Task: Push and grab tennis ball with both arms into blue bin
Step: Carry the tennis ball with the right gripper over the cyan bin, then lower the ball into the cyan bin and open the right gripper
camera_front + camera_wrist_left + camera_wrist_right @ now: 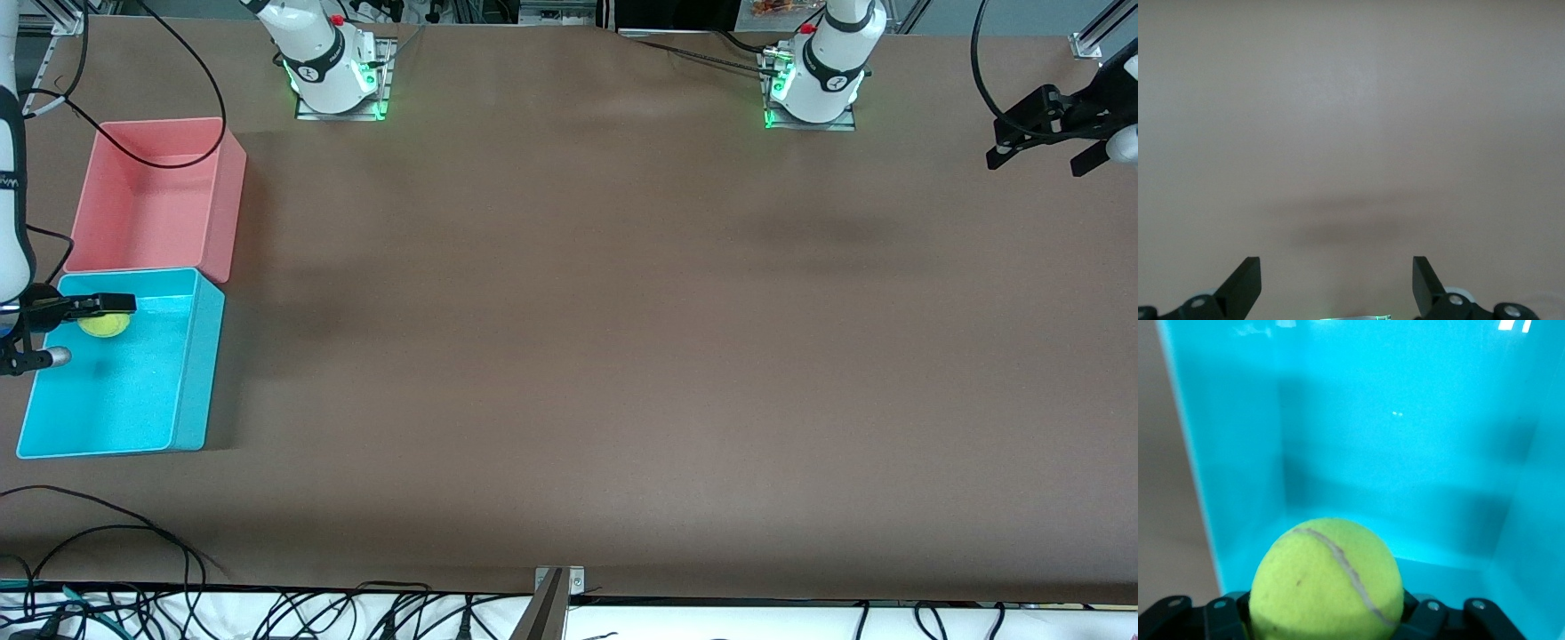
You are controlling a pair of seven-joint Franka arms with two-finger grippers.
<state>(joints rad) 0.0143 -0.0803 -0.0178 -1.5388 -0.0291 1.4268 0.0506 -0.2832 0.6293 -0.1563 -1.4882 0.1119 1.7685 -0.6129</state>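
Note:
My right gripper needs to drop the tennis ball, now held up over the blue bin, inside the blue bin, near the bin's side (161, 338) facing the open brown table.
The tennis ball (105, 325) is yellow-green and sits between the fingers of my right gripper (93, 331), which is shut on it and holds it up over the blue bin (191, 373), near the wall next to the pink bin. In the right wrist view the tennis ball (1325, 580) fills the space in the right gripper (1328, 617), with the blue bin's inner wall (1405, 420) below. My left gripper (1040, 164) waits open and empty in the air over the left arm's end of the table; it also shows in the left wrist view (1337, 270) over bare brown table.
A pink bin (222, 204) stands against the blue bin, farther from the front camera. Black cables (133, 533) lie along the table's front edge. The brown table (578, 356) stretches between the two arms' ends.

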